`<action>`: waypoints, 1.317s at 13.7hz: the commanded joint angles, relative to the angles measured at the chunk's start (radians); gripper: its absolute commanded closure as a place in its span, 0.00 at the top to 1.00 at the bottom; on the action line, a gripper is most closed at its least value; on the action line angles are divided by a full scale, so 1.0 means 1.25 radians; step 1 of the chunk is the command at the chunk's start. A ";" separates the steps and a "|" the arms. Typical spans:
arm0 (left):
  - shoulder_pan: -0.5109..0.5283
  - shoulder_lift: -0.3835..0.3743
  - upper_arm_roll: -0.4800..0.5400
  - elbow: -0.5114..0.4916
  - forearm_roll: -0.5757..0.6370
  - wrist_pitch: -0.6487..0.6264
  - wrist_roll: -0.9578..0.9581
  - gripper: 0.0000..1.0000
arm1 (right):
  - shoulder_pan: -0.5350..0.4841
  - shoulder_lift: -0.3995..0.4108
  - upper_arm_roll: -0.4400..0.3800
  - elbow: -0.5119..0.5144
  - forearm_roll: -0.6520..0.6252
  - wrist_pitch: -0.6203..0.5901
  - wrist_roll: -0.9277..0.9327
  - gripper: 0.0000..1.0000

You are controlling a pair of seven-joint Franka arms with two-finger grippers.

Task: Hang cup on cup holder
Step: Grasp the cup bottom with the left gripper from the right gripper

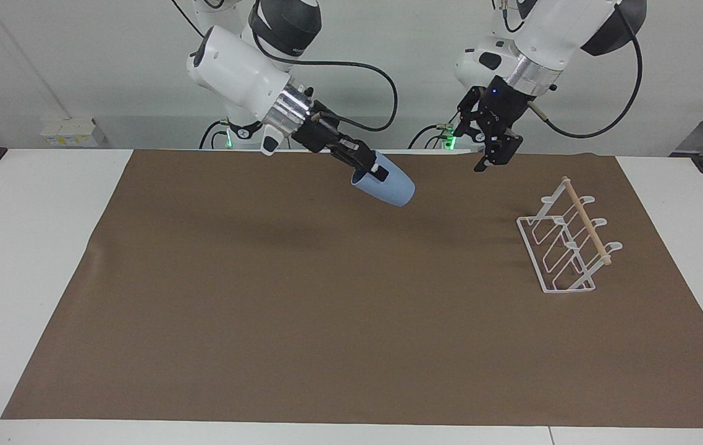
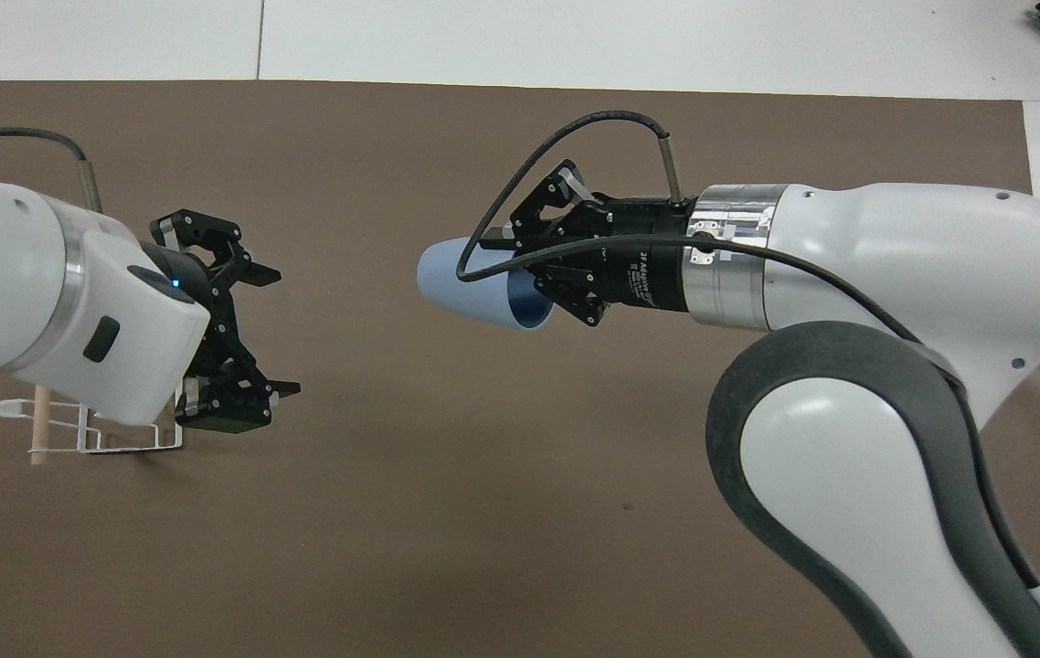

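Observation:
Next, my left gripper closes on the light-blue cup around its base point(image 2: 436, 273), which is the end opposite the cup's rim that my right gripper holds.
The light-blue cup point(image 1: 388, 187) lies on its side in the air, its base pointing toward the left arm's end. My right gripper point(image 1: 372, 171) is shut on its rim, one finger inside, over the middle of the brown mat point(image 1: 327, 309). In the overhead view the cup point(image 2: 470, 288) and right gripper point(image 2: 525, 274) show the same hold. The white wire cup holder point(image 1: 564, 238) with its wooden dowel stands on the mat at the left arm's end. My left gripper point(image 1: 492, 161) is open and empty in the air between cup and holder. In the overhead view the left gripper point(image 2: 275, 331) and arm cover most of the holder point(image 2: 72, 437).
The mat point(image 2: 483, 512) covers most of the white table point(image 1: 30, 247). Two robot bases stand at the table's edge on the robots' side.

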 commanded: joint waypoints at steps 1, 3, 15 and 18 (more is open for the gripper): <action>0.000 -0.025 0.003 -0.032 -0.043 0.034 0.104 1.00 | 0.000 0.000 -0.003 0.002 0.045 0.022 0.014 0.00; -0.001 -0.026 0.002 -0.052 -0.058 0.073 0.120 1.00 | 0.004 0.000 -0.003 0.002 0.048 0.028 0.019 0.00; -0.042 0.049 0.002 -0.094 -0.158 0.258 0.121 1.00 | 0.033 0.019 -0.003 0.000 0.048 0.034 0.017 0.00; -0.059 0.071 0.002 -0.095 -0.173 0.294 0.120 1.00 | 0.032 0.019 -0.003 0.000 0.048 0.034 0.017 0.00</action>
